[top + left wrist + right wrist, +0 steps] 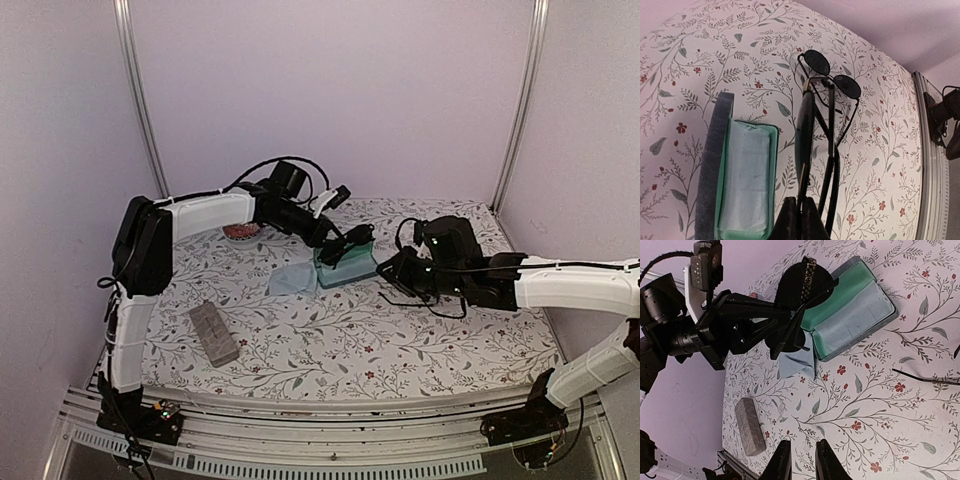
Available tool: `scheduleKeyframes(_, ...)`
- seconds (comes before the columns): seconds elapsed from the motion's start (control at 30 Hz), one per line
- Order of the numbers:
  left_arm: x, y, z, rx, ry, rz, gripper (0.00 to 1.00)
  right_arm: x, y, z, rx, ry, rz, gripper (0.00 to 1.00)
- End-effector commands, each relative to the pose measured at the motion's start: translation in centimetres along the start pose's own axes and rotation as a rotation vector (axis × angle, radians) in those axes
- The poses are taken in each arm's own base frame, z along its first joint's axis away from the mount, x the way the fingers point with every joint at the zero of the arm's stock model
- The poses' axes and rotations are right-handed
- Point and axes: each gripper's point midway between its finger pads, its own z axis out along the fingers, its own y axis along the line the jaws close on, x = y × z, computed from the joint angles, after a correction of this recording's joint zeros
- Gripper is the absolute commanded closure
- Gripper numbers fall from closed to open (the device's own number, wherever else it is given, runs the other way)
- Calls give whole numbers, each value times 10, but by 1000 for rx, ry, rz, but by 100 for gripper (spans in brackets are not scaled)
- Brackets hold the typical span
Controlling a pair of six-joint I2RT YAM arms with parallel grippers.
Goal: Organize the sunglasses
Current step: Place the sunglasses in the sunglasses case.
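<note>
My left gripper is to release the sunglasses on the light blue cloth inside the open case (pixel 347 271) (pixel 746 180).
My left gripper (pixel 801 202) is shut on the bridge of one pair of sunglasses (pixel 804 125), between the lenses, and holds it edge-on above the open case (pixel 747 180). That pair shows in the right wrist view (pixel 800 287), above the case's green lining (pixel 845 300). A light blue cloth (pixel 857 315) lies inside the case. The second pair of sunglasses (pixel 832 80), with dark lenses, lies unfolded on the table right of the case. One of its thin arms shows in the right wrist view (pixel 925 377). My right gripper (pixel 803 452) is open and empty, high over the table near the case (pixel 345 268).
A second light blue cloth (pixel 292 280) lies spread on the table left of the open case. A closed tan-grey case (pixel 213 332) lies at the front left. A small red-rimmed object (pixel 240 231) sits at the back under the left arm. Walls enclose the back and sides.
</note>
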Motion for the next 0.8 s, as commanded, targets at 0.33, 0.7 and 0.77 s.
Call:
scheduleKeyframes(0.33, 10, 28, 27, -80, 80, 124, 99, 17, -11, 17, 23, 80, 25, 83)
scheduleKeyframes(0.7, 28, 44, 40, -102, 155, 188, 99, 14, -16, 19, 43, 87, 18, 83)
scheduleKeyframes(0.77, 31, 43, 42, -101, 163, 194, 99, 13, -18, 18, 49, 85, 18, 83)
